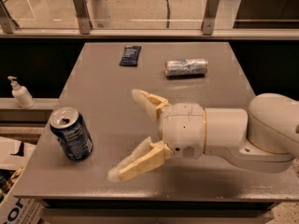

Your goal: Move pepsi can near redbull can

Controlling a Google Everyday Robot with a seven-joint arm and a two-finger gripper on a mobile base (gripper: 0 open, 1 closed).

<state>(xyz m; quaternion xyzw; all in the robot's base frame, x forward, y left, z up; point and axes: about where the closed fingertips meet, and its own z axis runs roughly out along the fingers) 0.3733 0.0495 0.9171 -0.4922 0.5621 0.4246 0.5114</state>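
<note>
I need to next grip the pepsi can's body (74, 143), well below its silver top.
The pepsi can (71, 134) is dark blue with a silver top and stands upright, slightly tilted, near the table's front left corner. The redbull can (186, 67) is slim and silver with blue patches and lies on its side at the far middle-right of the table. My gripper (123, 134) reaches in from the right, low over the table. It is open and empty, its cream fingers (138, 162) spread wide and pointing left. Its fingertips are a short way right of the pepsi can and do not touch it.
A flat dark blue packet (129, 55) lies at the far middle of the grey table (105, 90). A white pump bottle (20, 93) stands on a ledge left of the table. A glass railing (140, 13) runs behind it. Cardboard boxes (14, 190) sit at bottom left.
</note>
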